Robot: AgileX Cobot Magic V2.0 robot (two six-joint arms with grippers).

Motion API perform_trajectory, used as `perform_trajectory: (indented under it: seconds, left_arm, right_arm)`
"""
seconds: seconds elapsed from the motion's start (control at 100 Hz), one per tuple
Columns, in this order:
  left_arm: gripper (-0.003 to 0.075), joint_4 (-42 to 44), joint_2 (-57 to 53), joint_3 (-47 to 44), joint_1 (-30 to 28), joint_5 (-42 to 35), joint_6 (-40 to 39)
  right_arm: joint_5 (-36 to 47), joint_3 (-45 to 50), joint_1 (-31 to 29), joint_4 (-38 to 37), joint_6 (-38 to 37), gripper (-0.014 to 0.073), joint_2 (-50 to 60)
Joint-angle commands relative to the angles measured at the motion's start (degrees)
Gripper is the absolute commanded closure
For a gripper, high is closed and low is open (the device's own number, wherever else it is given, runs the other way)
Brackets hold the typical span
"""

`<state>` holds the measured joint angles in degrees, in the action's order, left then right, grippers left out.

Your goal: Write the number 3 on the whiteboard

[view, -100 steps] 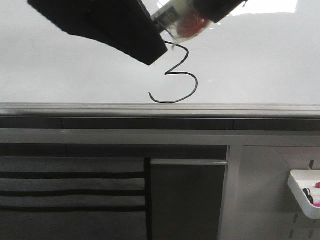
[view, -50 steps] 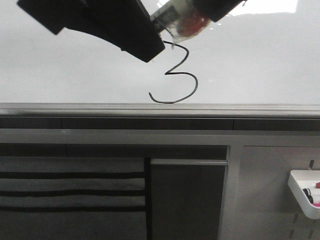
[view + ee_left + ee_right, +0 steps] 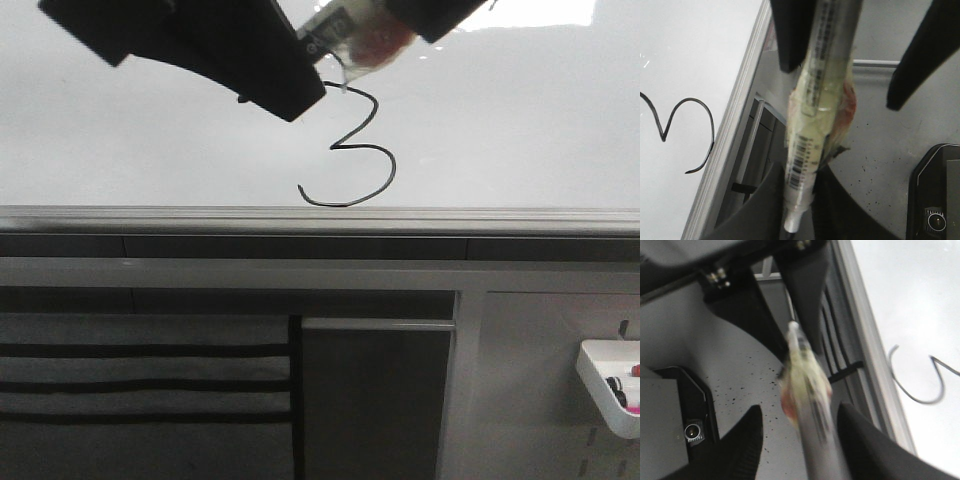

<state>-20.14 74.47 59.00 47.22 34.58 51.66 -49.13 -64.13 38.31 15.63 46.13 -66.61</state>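
The robot's left gripper will set the marker down on the blank whiteboard point(image 3: 99, 76) beyond the number 3, away from the white tray.
The number 3 point(image 3: 362, 148) is a thin black digit low on the whiteboard point(image 3: 150, 150), just above its grey edge strip point(image 3: 320, 218). It also shows in the left wrist view point(image 3: 713, 131) and the right wrist view point(image 3: 942, 385). My left gripper point(image 3: 300, 95) is just up-left of the digit's top. In its wrist view the left gripper point(image 3: 799, 190) is shut on the tip end of a tape-wrapped marker point(image 3: 825, 75). My right gripper point(image 3: 800, 420) is open, its fingers spread on either side of the marker's point(image 3: 805, 385) other end. The marker point(image 3: 350, 35) spans both grippers.
A small white tray point(image 3: 610, 385) with markers hangs at the lower right. A grey cabinet front point(image 3: 375, 400) and a slatted panel point(image 3: 140, 380) lie below the board's edge. A black box with a lens point(image 3: 935, 195) sits on the speckled grey surface.
My left gripper and the marker have shifted slightly up and left, away from the top of the 3. The digit itself is unchanged.
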Motion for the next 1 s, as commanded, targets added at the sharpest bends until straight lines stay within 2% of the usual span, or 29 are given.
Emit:
perform_trajectory:
  seconds: [0.0,0.19,0.28,0.49,0.6,0.99]
  left_arm:
    - [0.0739,-1.29,-1.61,2.20,-2.66,-3.56,-2.32]
    - [0.0739,-1.29,-1.40,1.90,-13.76,-4.20,-9.19]
    - [0.0739,-1.52,-1.40,-0.09,-21.17,-8.66,-15.13]
    - [0.0739,-10.96,1.26,-3.79,-32.16,-18.82,-17.49]
    - [0.0739,-15.21,4.03,-3.87,-33.78,-20.29,-17.49]
    - [0.0722,-15.68,6.86,-3.87,-33.66,-20.44,-17.49]
  right_arm:
    - [2.80,-2.55,-3.06,-2.94,-3.96,0.0274,3.47]
    - [1.78,-2.55,-14.30,-4.09,-8.49,0.0275,9.13]
    - [0.72,-2.42,-18.59,-3.87,-8.88,0.0275,10.84]
    - [-1.79,-2.42,-20.51,-3.11,-8.88,0.0275,11.14]
    - [-2.15,-2.42,-20.51,-2.01,-8.88,0.0275,10.89]
    - [-2.63,-2.33,-20.51,-1.63,-8.88,0.0275,10.80]
